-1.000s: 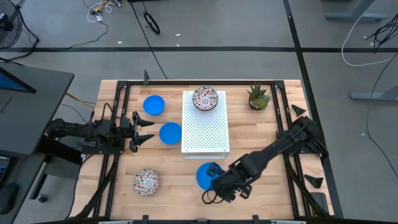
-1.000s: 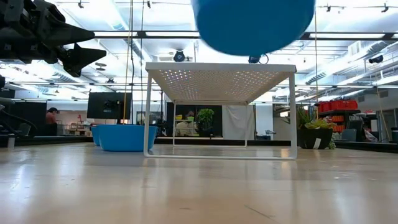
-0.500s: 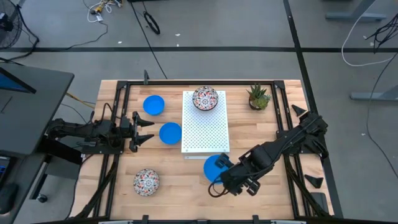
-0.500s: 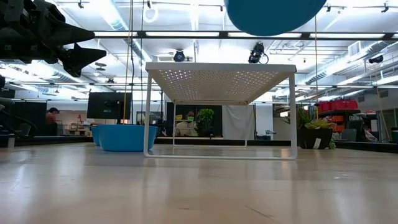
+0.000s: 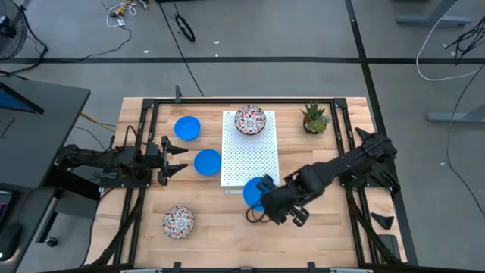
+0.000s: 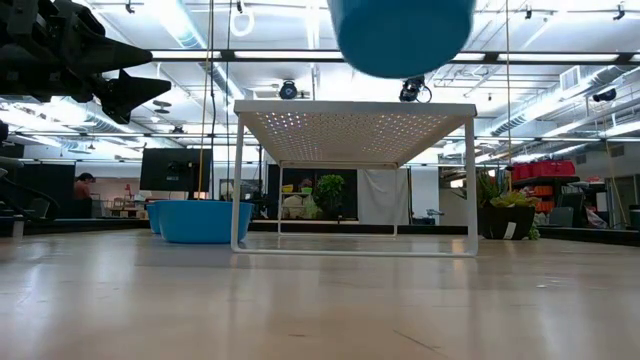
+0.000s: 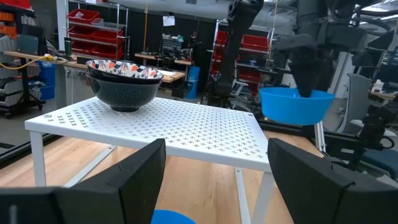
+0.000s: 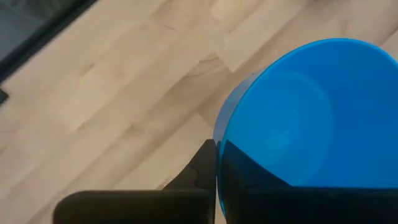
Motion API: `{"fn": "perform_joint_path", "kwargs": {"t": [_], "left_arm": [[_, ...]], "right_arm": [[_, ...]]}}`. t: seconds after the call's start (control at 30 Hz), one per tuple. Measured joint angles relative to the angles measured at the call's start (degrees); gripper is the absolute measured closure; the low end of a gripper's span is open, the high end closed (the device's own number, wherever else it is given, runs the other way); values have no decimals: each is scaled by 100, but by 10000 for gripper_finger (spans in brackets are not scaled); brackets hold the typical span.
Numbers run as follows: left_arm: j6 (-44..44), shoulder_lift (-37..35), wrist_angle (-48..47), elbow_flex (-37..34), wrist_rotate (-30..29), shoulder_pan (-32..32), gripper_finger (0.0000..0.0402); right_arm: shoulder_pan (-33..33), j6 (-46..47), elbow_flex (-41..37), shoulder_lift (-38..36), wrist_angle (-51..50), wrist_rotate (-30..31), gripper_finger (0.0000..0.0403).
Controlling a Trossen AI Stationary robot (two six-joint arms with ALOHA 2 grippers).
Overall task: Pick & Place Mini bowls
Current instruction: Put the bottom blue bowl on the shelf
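Next, I set the blue mini bowl, now in the air by the board's corner, on the white board (image 5: 245, 157) between its floral bowl and near edge, using my right gripper.
My right gripper (image 5: 267, 199) is shut on a plain blue mini bowl (image 5: 255, 192) and holds it in the air by the near right corner of the white perforated board (image 5: 250, 163). A floral mini bowl (image 5: 250, 120) stands on the board's far end. Two more blue mini bowls (image 5: 187, 127) (image 5: 207, 162) sit on the table left of the board, and a second floral one (image 5: 178, 221) lies near the front. My left gripper (image 5: 184, 158) waits open and level at the table's left, pointing at the board. My right gripper holds the blue bowl by its rim (image 8: 219, 149), on the side nearest the arm. One finger (image 8: 199, 173) lies on the outside of the wall; the other is inside the bowl. The fingers come steeply from above (image 7: 308, 68). The bowl (image 7: 293, 104) hangs mouth up, clear of the table.
A small spiky green potted plant (image 5: 314, 117) stands at the far right of the table. The board is a low table on thin white legs (image 6: 238, 180), with room beneath. Black frame rails (image 5: 144, 182) run along the table's left and right sides.
My right gripper has risen and gone toward the table's far edge, up to the board's near right corner, carrying the blue bowl clear of the table. The bowl stays mouth up.
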Motion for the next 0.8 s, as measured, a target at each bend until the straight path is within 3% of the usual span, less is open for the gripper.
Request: {"fn": "perform_joint_path", "kwargs": {"t": [0.8], "left_arm": [[1,-1,0,1,0,0,113]], "right_arm": [[-1737,-1793,0,0,1,-7,396]]}}
